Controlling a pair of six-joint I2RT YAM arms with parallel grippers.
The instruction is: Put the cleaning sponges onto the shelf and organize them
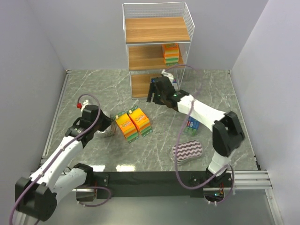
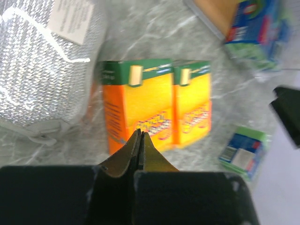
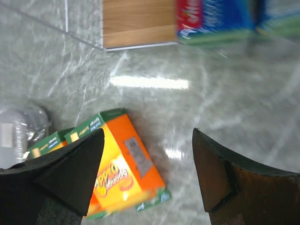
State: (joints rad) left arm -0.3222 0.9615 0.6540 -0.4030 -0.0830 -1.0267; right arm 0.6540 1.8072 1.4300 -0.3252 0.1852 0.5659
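Note:
The robot's right gripper should next close on the near end (image 1: 145,125) (image 3: 142,195) of the orange-yellow pack on the table that is farther from the left gripper.
The shelf (image 1: 157,47) stands at the back, with one orange-yellow pack (image 1: 171,54) on its middle tier. Two orange-yellow packs (image 1: 124,125) (image 1: 139,121) lie side by side on the table. My left gripper (image 1: 108,127) is shut and empty, just left of them, its tips (image 2: 140,134) over the left pack (image 2: 136,108). The silvery-grey sponge (image 2: 42,70) lies beside it. My right gripper (image 1: 154,91) is open and empty (image 3: 147,136), hovering above an orange pack (image 3: 124,168) in front of the shelf. The purple-white sponge (image 1: 187,151) lies front right.
A blue-green pack (image 1: 193,125) lies on the table under my right forearm and also shows in the left wrist view (image 2: 243,152). More blue-green packs (image 3: 213,18) sit by the shelf's bottom tier (image 3: 138,23). Grey walls close in the marble table.

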